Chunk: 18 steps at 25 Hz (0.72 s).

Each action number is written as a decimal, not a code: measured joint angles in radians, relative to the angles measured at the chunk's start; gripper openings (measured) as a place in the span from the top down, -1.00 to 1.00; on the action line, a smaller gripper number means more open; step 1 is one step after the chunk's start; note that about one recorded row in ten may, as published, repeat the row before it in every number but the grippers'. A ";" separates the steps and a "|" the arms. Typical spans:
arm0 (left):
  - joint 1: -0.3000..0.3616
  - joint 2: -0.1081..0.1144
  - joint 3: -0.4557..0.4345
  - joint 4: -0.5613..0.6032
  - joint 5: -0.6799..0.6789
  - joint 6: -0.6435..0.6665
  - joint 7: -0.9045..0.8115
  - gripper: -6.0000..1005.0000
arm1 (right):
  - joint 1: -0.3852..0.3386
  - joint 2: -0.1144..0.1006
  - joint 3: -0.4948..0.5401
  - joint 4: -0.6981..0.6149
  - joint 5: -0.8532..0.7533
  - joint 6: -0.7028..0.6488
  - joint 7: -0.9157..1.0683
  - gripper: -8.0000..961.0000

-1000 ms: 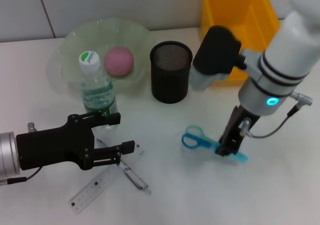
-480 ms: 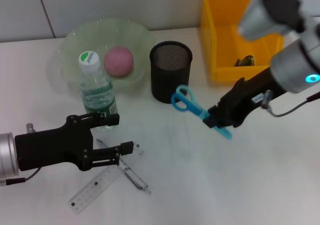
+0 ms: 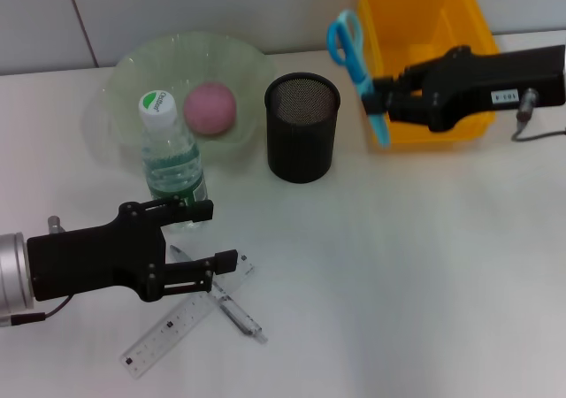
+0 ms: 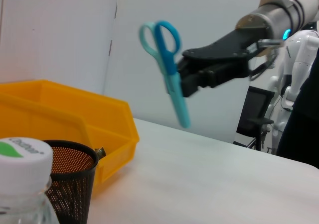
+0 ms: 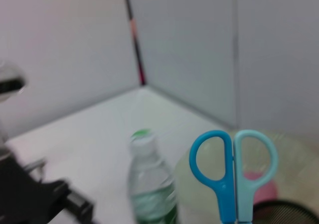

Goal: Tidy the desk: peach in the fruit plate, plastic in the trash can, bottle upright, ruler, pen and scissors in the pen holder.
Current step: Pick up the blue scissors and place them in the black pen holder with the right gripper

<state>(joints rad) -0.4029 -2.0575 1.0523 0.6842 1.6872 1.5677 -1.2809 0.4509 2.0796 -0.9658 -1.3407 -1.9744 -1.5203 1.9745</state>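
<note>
I will use my right gripper to put the blue scissors down inside the black mesh pen holder (image 3: 287,105) (image 5: 279,210), against the holder's rim that faces the fruit plate.
My right gripper (image 3: 382,99) is shut on the blue scissors (image 3: 356,67), holding them in the air, handles up, just right of the black mesh pen holder (image 3: 302,126) and in front of the yellow trash can (image 3: 416,18). The left wrist view shows the scissors (image 4: 167,69) hanging from that gripper (image 4: 192,79). The pink peach (image 3: 210,108) lies in the green fruit plate (image 3: 124,71). The bottle (image 3: 172,159) stands upright. My left gripper (image 3: 212,235) is open, low beside the bottle, above the ruler (image 3: 168,332) and pen (image 3: 232,308). The bottle is plastic.
The ruler and pen lie crossed near the table's front left. The pen holder stands between the plate and the yellow bin. White wall panels run behind the table.
My right gripper has lifted the scissors off the table and swung them up and back, from the front right to beside the pen holder. The left arm has stayed still.
</note>
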 joint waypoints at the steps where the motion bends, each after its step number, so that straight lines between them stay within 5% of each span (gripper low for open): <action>1: 0.000 0.000 0.000 0.000 0.000 0.001 0.000 -0.57 | -0.001 0.000 0.002 0.015 0.011 0.017 -0.016 0.52; 9: -0.001 0.000 0.000 0.000 0.000 0.003 -0.001 -0.57 | 0.032 0.001 -0.007 0.252 0.196 0.214 -0.245 0.50; 18: 0.001 -0.002 0.000 0.000 0.000 0.005 -0.003 -0.57 | 0.157 0.002 -0.011 0.480 0.223 0.360 -0.351 0.49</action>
<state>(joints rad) -0.4021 -2.0596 1.0523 0.6842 1.6873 1.5726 -1.2837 0.6079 2.0816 -0.9771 -0.8603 -1.7518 -1.1606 1.6237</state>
